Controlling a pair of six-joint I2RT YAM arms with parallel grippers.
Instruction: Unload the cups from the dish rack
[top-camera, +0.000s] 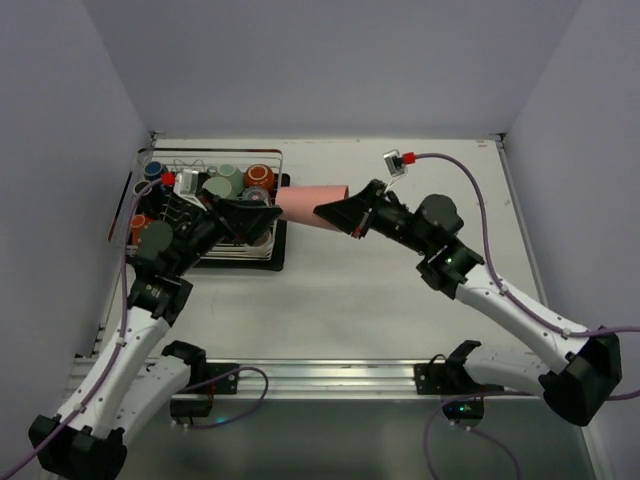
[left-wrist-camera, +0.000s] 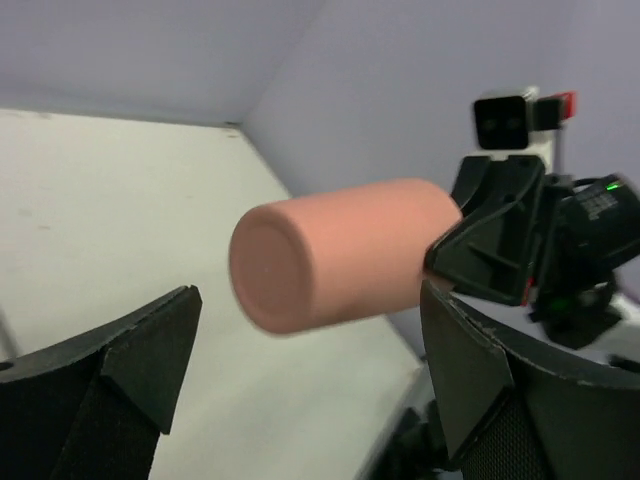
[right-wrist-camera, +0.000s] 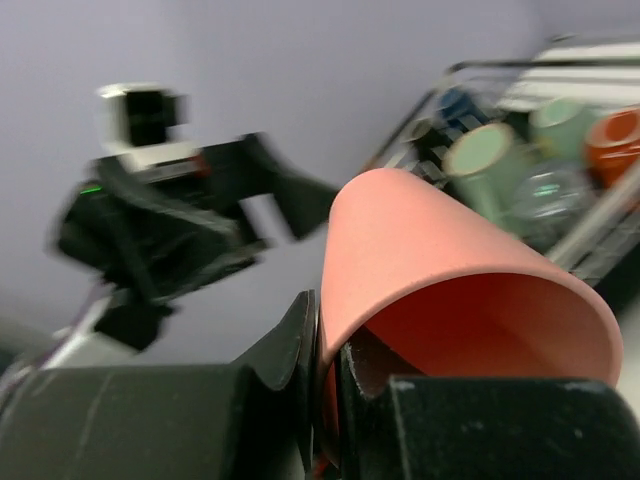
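Next, my right gripper sets the pink tumbler down near the white table's back corner (top-camera: 433, 206) across from the dish rack.
The pink tumbler (top-camera: 308, 203) hangs on its side in the air just right of the dish rack (top-camera: 272, 160). My right gripper (top-camera: 345, 213) is shut on its rim, one finger inside and one outside (right-wrist-camera: 328, 335). The tumbler's closed base (left-wrist-camera: 330, 255) points at my left gripper (top-camera: 250, 215), which is open and empty with its fingers (left-wrist-camera: 150, 350) wide apart below and either side of the base. The silver wire rack over a black tray holds teal mugs (top-camera: 222, 183), an orange cup (top-camera: 260, 177), a blue cup (top-camera: 152, 170) and others. It also shows in the right wrist view (right-wrist-camera: 600, 235).
The left arm reaches over the rack's front right corner. The right arm (top-camera: 500, 295) crosses the white table (top-camera: 400, 300) from the right. Grey walls stand at the back and sides. A metal rail (top-camera: 330, 375) runs along the near edge.
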